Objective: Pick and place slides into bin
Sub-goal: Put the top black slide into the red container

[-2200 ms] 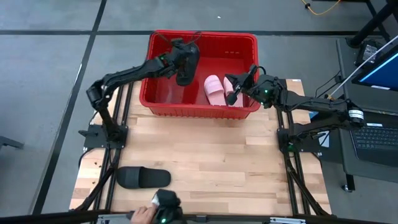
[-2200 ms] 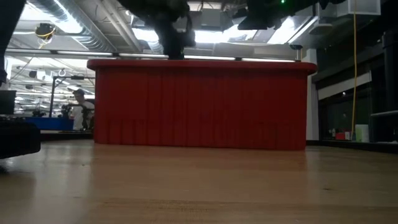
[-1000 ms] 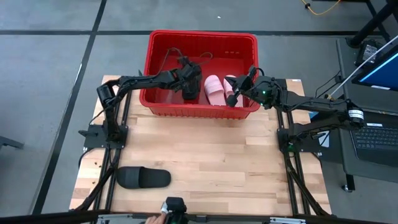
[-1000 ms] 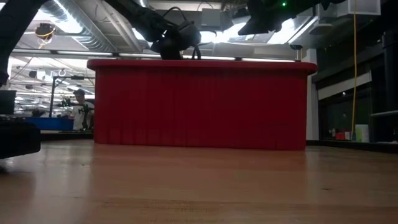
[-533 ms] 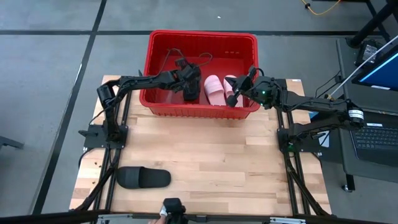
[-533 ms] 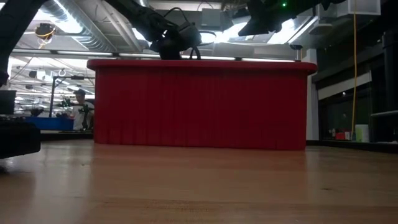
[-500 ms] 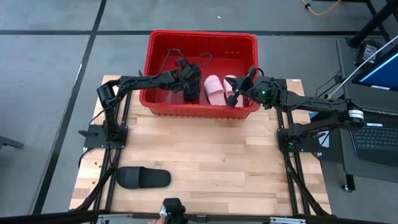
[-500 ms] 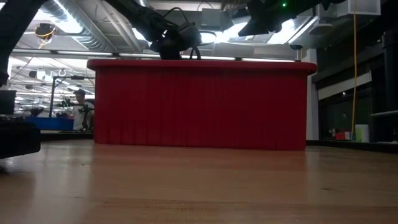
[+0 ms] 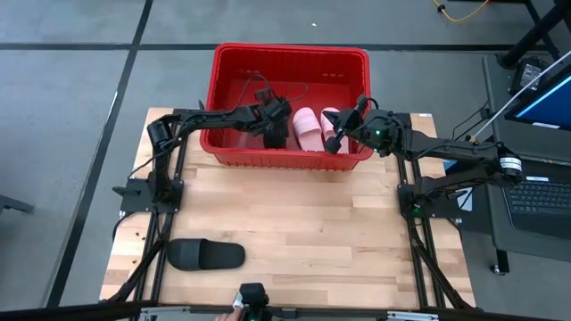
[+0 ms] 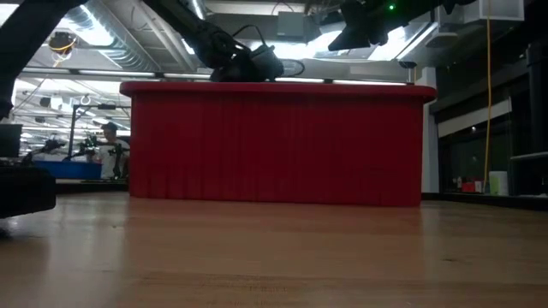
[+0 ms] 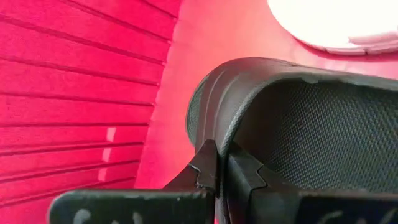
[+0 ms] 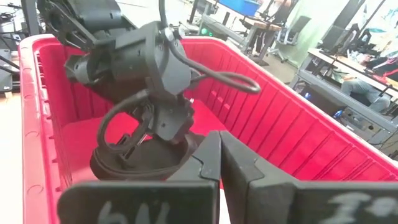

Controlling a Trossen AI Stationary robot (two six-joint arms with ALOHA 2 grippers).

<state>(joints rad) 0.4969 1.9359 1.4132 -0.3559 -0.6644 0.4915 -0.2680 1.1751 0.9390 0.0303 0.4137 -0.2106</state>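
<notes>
I should let go of the black slide with my left gripper on the bottom of the red bin, beside the light pink slides (image 9: 272,131).
The red bin (image 9: 287,55) stands at the table's far edge. Two light pink slides (image 9: 308,127) lie inside it at the near right. My left gripper (image 9: 274,127) reaches down into the bin and is shut on a black slide (image 11: 298,124), which also shows in the right wrist view (image 12: 143,163). The second black slide (image 9: 205,256) lies flat on the table at the near left. My right gripper (image 9: 343,125) hangs over the bin's near right corner, shut and empty. My left gripper pinches the edge of the black slide's strap between its two fingers. The fingers come from above, pointing down into the bin. The slide sits low in the bin beside the pink slides; its lower part looks to be on the bin's floor (image 12: 81,134).
The wooden table (image 9: 294,223) has free room between the bin and the near edge. A person's hand with a small device (image 9: 243,308) shows at the near edge. A laptop (image 9: 535,192) stands beyond the table's right side.
My left gripper has gone down deeper into the bin with the black slide, still shut on it. My right gripper has kept still.
</notes>
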